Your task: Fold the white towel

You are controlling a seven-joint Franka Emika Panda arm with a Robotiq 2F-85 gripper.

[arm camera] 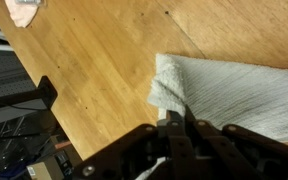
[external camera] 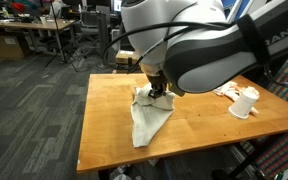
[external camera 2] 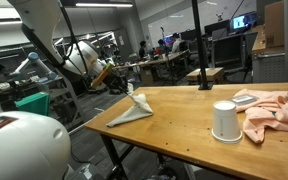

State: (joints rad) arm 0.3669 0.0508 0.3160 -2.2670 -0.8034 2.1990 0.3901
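The towel's raised end will be folded over the towel's flat part, and my gripper will release it on the middle of the white towel (external camera: 152,107).
The white towel (external camera: 147,118) lies near the table's front edge, drawn up into a peak at one end. In an exterior view the white towel (external camera 2: 130,111) forms a small tent shape. My gripper (external camera: 159,96) is shut on that raised part, holding it well above the wood. In the wrist view the towel (arm camera: 239,92) spreads to the right, and a bunched fold of it runs into my gripper (arm camera: 174,120), whose jaws stand pressed together. The large arm hides part of the cloth in an exterior view.
The wooden table (external camera: 109,100) has a near edge close to the towel, with floor beyond it. A white cup (external camera 2: 224,121) and a pinkish-orange rag (external camera 2: 274,112) sit at the other end, also seen as cup (external camera: 246,105) and rag (external camera: 228,92).
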